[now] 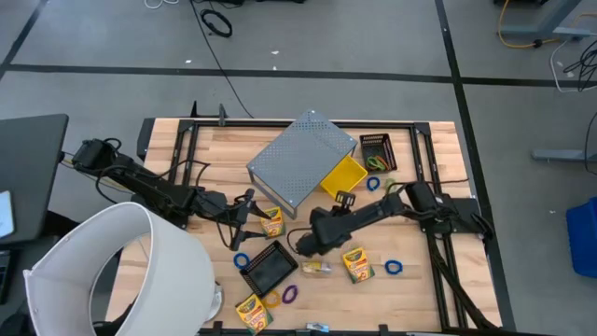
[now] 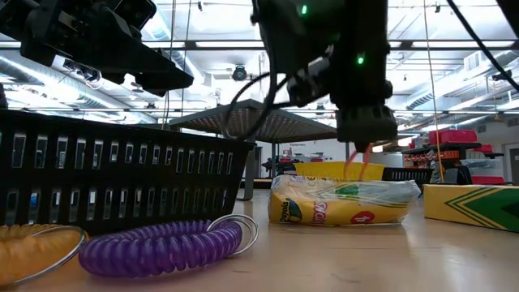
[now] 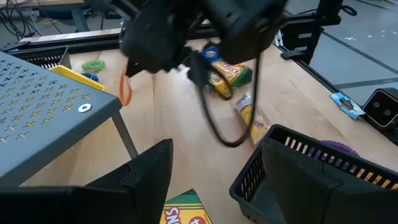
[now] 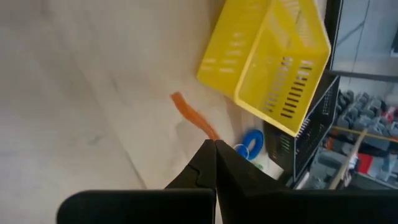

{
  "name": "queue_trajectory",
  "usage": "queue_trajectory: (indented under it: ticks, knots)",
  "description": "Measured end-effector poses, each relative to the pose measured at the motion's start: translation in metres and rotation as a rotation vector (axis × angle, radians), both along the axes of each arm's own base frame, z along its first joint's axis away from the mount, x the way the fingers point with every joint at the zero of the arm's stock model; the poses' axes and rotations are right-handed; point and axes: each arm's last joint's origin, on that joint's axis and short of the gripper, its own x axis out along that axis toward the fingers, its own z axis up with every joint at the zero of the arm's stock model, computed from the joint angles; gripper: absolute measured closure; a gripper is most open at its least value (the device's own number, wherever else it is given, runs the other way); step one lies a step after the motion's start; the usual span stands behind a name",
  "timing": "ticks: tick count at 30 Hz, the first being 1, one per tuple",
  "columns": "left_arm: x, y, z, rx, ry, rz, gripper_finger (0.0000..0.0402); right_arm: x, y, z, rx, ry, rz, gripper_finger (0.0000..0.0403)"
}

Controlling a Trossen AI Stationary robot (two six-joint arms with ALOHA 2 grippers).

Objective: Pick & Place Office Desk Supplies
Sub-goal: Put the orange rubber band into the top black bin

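Observation:
Next, my right gripper releases the orange loop onto the loops inside the black basket (image 1: 377,160) (image 4: 306,132) beside the yellow basket.
My right gripper (image 1: 301,245) hovers over the table's middle, shut on a thin orange elastic loop (image 4: 189,115). The loop also shows as an orange strip (image 3: 124,90) in the left wrist view and below the gripper (image 2: 357,162) in the low view. My left gripper (image 1: 244,217) waits open at the left, above a crayon box (image 1: 271,222). Two more crayon boxes (image 1: 357,265) (image 1: 252,313), a clear packet (image 1: 315,268), blue loops (image 1: 242,260) (image 1: 393,267) and a purple loop (image 1: 290,293) lie flat on the wood. My right gripper pinches one end of the orange loop (image 4: 210,134) between its two shut fingertips, coming slanting down from the table's right side. The rest of the loop hangs as a slack strip below the fingers, over the table.
A grey perforated stand (image 1: 303,159) sits at the far middle, with a yellow basket (image 1: 342,175) and a black basket (image 1: 378,149) beside it. Another black basket (image 1: 270,267) stands near the front. A big white cylinder (image 1: 121,271) fills the near left corner.

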Motion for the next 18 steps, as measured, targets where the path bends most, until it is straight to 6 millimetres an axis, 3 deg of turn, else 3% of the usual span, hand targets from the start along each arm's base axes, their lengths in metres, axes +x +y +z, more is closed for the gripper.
queue_trajectory:
  ticks: [10, 18]
  knots:
    - [0.000, 0.000, 0.000, -0.001, 0.000, 0.000, 0.0151, -0.010, -0.027, -0.020, 0.108, 0.171, -0.073, 0.0403]
    - [0.000, 0.000, 0.000, -0.002, 0.000, -0.002, 0.0151, -0.041, -0.056, -0.052, 0.013, 0.332, -0.138, 0.0403]
